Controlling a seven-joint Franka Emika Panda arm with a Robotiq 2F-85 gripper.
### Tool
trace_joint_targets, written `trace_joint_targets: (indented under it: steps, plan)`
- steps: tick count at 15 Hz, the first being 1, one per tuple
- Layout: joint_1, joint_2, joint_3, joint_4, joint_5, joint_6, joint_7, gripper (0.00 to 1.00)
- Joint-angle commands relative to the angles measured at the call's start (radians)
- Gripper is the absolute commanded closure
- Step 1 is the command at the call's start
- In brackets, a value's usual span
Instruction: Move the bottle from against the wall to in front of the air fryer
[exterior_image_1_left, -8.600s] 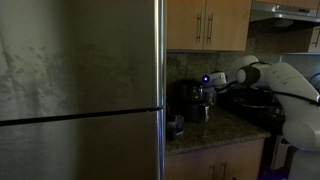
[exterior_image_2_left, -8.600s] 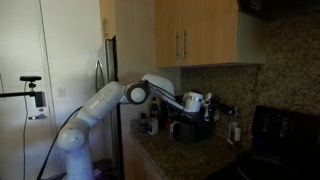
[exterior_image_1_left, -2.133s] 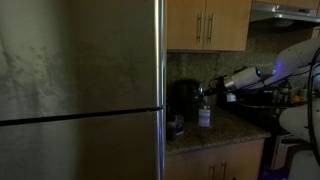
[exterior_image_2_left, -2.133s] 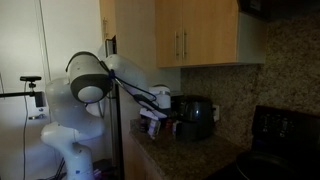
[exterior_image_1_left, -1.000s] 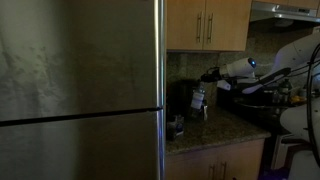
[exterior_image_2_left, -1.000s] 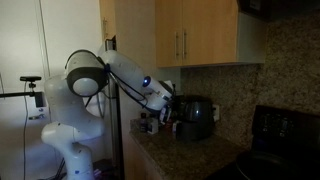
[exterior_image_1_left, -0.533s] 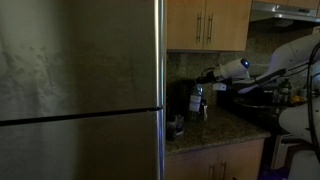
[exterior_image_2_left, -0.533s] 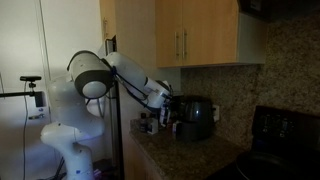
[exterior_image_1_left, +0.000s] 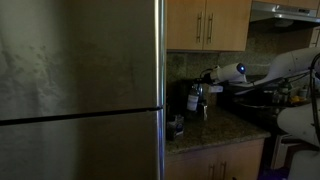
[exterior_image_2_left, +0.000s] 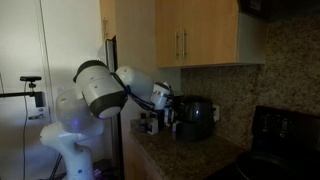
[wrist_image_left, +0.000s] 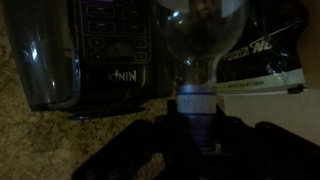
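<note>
Next, my gripper sets the bottle free on the granite counter (exterior_image_1_left: 191, 120) beside the small jar, in front of the black whey bag. The bottle is now held upright above the counter.
In the wrist view the bottle (wrist_image_left: 203, 32) hangs by its pale neck in my gripper (wrist_image_left: 197, 126), whose dark fingers are shut on both sides of the neck. The black air fryer (wrist_image_left: 108, 45) stands just behind and to the left of it. In an exterior view the bottle (exterior_image_1_left: 197, 100) is held upright above the counter, directly in front of the air fryer (exterior_image_1_left: 182, 100), with the gripper (exterior_image_1_left: 205, 86) over its top. From the opposite side the gripper (exterior_image_2_left: 163, 103) sits beside the air fryer (exterior_image_2_left: 196, 117), and the bottle is hard to make out there.
The steel fridge (exterior_image_1_left: 80, 90) fills the left side. Wooden cabinets (exterior_image_1_left: 205, 25) hang over the granite counter (exterior_image_1_left: 215, 130) and tiled wall (exterior_image_2_left: 250, 85). A small jar (exterior_image_1_left: 177, 125) sits near the counter edge, a white-labelled pack (wrist_image_left: 265, 65) beside the bottle, and a stove (exterior_image_2_left: 285, 135) at the far end.
The arm has folded and its gripper has risen a little. The held bottle has edged slightly closer to the air fryer's front. The grip has closed on the bottle's neck.
</note>
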Motion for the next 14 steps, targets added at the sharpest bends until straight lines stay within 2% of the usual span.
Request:
trace_joint_targets:
  steps: [1,3,4,9,14]
  plan:
    - [0.016,0.095,0.008,-0.025,0.035,-0.076,-0.092,0.78]
    - [0.027,0.136,0.005,-0.032,0.028,-0.098,-0.101,0.78]
    - [0.021,0.12,0.002,-0.035,0.05,-0.09,-0.126,0.94]
    - [0.031,0.109,-0.034,-0.046,0.134,-0.065,-0.312,0.94]
    - [0.056,0.154,-0.049,-0.039,0.139,-0.042,-0.405,0.94]
